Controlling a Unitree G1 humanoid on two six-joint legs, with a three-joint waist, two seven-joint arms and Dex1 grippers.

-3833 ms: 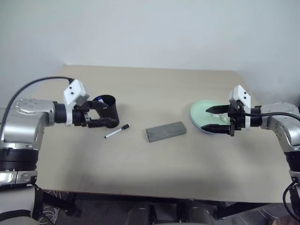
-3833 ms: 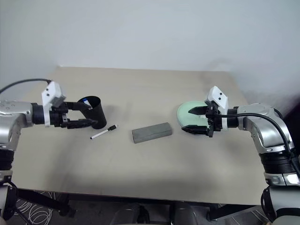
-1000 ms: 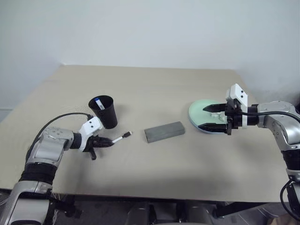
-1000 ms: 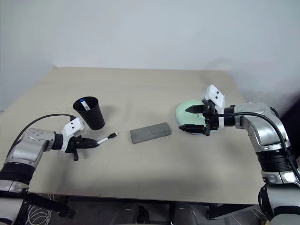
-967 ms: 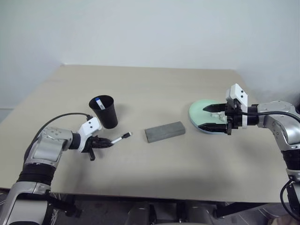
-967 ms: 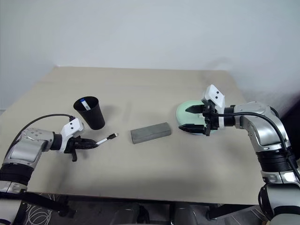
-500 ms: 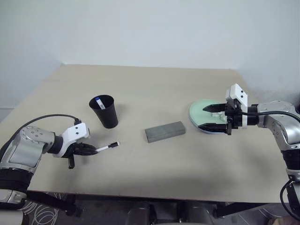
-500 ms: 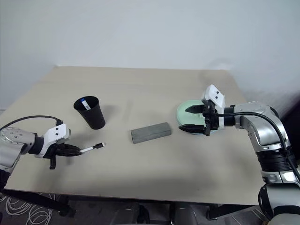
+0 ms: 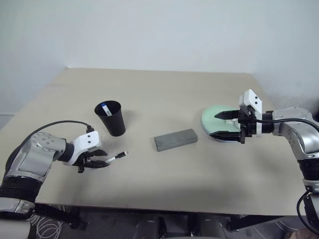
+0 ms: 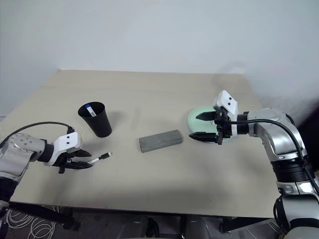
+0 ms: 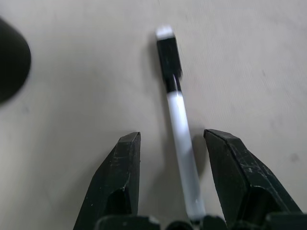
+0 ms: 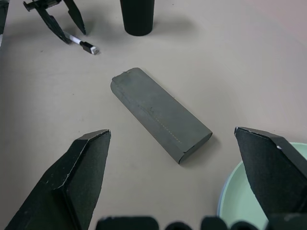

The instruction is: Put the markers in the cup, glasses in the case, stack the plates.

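Note:
The left gripper's open fingers reach only the middle of the black-capped marker, so the robot should move forward and grip just below its cap [image 11: 175,99] before lifting the marker.
The black-capped marker [image 11: 178,128] lies flat on the table between the spread fingers of my left gripper [image 9: 101,162], which is open and not gripping it. Just beyond stands the black cup [image 9: 112,119], upright, with the blue-capped marker [image 9: 103,107] inside it. The grey case [image 9: 175,139] lies shut in the middle of the table. My right gripper [image 9: 223,125] hovers wide open over the mint green plate [image 9: 211,117], and a light blue rim shows under that plate's near edge. The glasses are out of view.
The tan table [image 9: 164,94] has bare room behind the case and along its front edge. A pale wall stands behind it. The right wrist view takes in the case [image 12: 160,114], the cup [image 12: 137,14] and the left gripper [image 12: 60,21].
My left gripper pulled the black-capped marker nearer and leftward, away from the cup, then opened and let it go on the table. The right arm has kept still.

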